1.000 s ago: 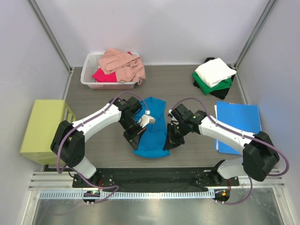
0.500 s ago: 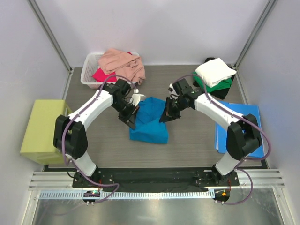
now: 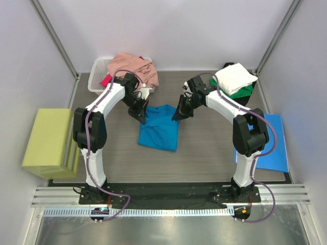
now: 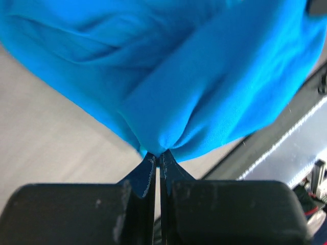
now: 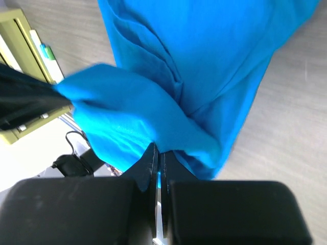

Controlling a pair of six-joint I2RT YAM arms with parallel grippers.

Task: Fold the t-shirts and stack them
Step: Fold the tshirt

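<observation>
The teal-blue t-shirt's corner will go down on the bare table (image 3: 187, 112) toward the folded white t-shirt, set there by my right gripper.
A bright teal-blue t-shirt (image 3: 160, 130) lies partly folded in the middle of the table. My left gripper (image 3: 142, 115) is shut on its near left corner, folding it back, the cloth (image 4: 204, 81) bunching right at the fingertips. My right gripper (image 3: 177, 114) is shut on the right corner of the near edge being folded back, cloth (image 5: 194, 76) draping from its tips. Both grippers hold one edge raised over the rest of the shirt. A salmon pink t-shirt (image 3: 134, 69) and a magenta-red one (image 3: 107, 80) lie heaped in a white basket (image 3: 96, 76) at back left. A folded white t-shirt (image 3: 234, 77) tops green (image 3: 244, 92) and black ones at back right.
A flat blue sheet (image 3: 276, 143) lies on the table's right side, beside the right arm. A yellow-green block (image 3: 47, 143) stands on the table, at its left edge. Metal frame posts rise at both back corners.
Both grippers have carried the teal-blue shirt's held edge away from the arm bases toward the back of the table, and the shirt now lies flatter and farther back.
</observation>
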